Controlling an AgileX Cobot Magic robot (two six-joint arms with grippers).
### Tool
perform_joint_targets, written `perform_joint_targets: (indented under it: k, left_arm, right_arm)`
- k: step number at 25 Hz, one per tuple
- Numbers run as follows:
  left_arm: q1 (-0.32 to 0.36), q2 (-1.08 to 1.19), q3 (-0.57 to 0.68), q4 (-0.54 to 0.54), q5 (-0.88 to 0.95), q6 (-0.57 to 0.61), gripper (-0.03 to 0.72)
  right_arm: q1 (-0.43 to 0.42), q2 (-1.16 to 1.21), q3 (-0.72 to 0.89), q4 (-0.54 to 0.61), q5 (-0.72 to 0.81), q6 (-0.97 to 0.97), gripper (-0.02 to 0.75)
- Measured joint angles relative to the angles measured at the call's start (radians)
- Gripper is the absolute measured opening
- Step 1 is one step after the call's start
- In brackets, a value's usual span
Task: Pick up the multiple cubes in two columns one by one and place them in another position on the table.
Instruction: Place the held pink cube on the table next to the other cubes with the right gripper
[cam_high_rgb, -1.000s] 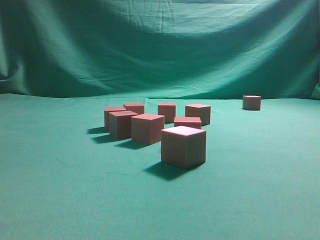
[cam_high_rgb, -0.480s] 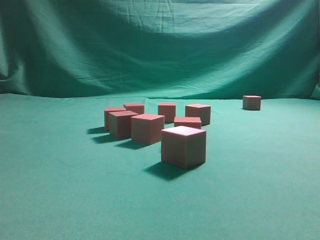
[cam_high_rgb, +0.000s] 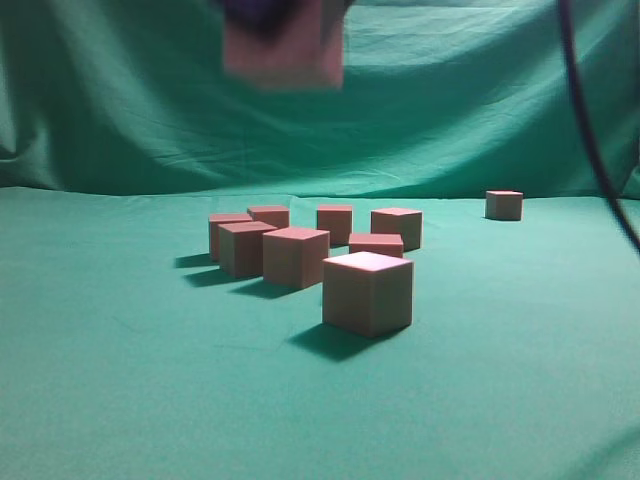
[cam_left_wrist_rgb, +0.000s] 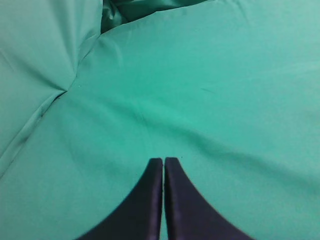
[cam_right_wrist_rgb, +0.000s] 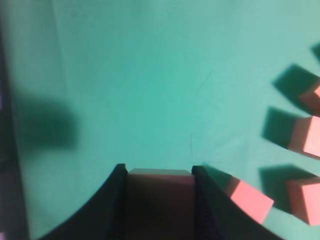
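Observation:
My right gripper needs to set the held cube down on the bare cloth (cam_high_rgb: 254, 308) next to the nearest cube, away from the cable. The held cube is still high above the table.
Several pink-brown cubes (cam_high_rgb: 296, 256) stand in two loose columns on the green cloth, the nearest one (cam_high_rgb: 367, 291) at the front. One cube (cam_high_rgb: 503, 204) stands alone at the far right. My right gripper (cam_right_wrist_rgb: 157, 171) is shut on a cube (cam_right_wrist_rgb: 160, 200) and holds it high above the table. That held cube shows blurred at the top of the exterior view (cam_high_rgb: 284, 52). Other cubes (cam_right_wrist_rgb: 248, 200) lie to the right below it. My left gripper (cam_left_wrist_rgb: 163, 160) is shut and empty over bare cloth, and it is out of the exterior view.
A green cloth backdrop (cam_high_rgb: 400, 110) hangs behind the table. A dark cable (cam_high_rgb: 592, 135) runs down the right side of the exterior view. The cloth has folds at the upper left of the left wrist view (cam_left_wrist_rgb: 70, 85).
A held cube and a dark gripper have come into the top of the exterior view, and a cable now shows at the right. The cubes on the table have not moved.

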Motion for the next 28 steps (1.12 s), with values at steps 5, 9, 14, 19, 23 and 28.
perform_joint_targets:
  k: [5, 9, 14, 19, 23, 28]
  left_arm:
    - [0.000, 0.000, 0.000, 0.000, 0.000, 0.000, 0.000]
    - [0.000, 0.000, 0.000, 0.000, 0.000, 0.000, 0.000]
    - [0.000, 0.000, 0.000, 0.000, 0.000, 0.000, 0.000]
    - [0.000, 0.000, 0.000, 0.000, 0.000, 0.000, 0.000]
    - [0.000, 0.000, 0.000, 0.000, 0.000, 0.000, 0.000]
    - [0.000, 0.000, 0.000, 0.000, 0.000, 0.000, 0.000]
  right_arm:
    - [0.004, 0.085, 0.000, -0.007, -0.078, -0.002, 0.263]
    - [0.004, 0.133, 0.000, -0.014, -0.140, -0.010, 0.263]
    - [0.004, 0.191, 0.000, -0.039, -0.204, -0.037, 0.263]
    - [0.004, 0.241, 0.000, -0.041, -0.236, -0.042, 0.263]
    - [0.004, 0.280, 0.000, -0.045, -0.264, -0.044, 0.263]
    - [0.004, 0.308, 0.000, -0.048, -0.279, -0.044, 0.263]
